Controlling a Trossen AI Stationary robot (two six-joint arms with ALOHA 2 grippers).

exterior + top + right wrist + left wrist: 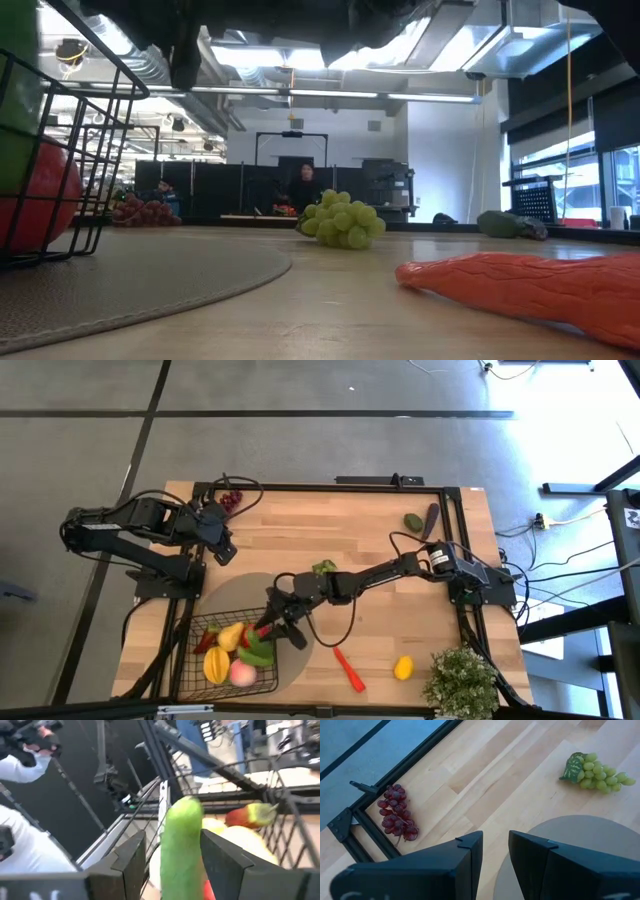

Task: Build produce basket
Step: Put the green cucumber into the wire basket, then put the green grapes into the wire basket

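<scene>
The stem of the green grapes (323, 568) that lie beside the round tan mat will be the next thing my right gripper closes on.
The black wire basket (186, 660) stands on a round tan mat (250, 590) at the table's near left. It holds yellow fruits (215, 664), a pink peach (241, 674) and a green cucumber (258, 653). My right gripper (285, 628) reaches level over the basket's right rim, its fingers open on either side of the cucumber's upper end (181, 835). My left gripper (228, 552) hangs open and empty at the far left. Purple grapes (396, 817), green grapes (323, 568), a red chili (348, 668) and a lemon (403, 667) lie on the table. My right gripper has the cucumber's upper end (181, 820) standing between its two fingers. A gap shows at one finger (134, 860). The other finger (222, 862) lies right against the cucumber's edge, and I cannot tell whether it touches. The cucumber stands tilted in the basket.
A bushy potted plant (462, 682) stands at the near right corner. An eggplant (431, 517) and a green fruit (413, 521) lie at the far right. The middle of the table between the mat and the right arm's base is bare wood but for the green grapes.
</scene>
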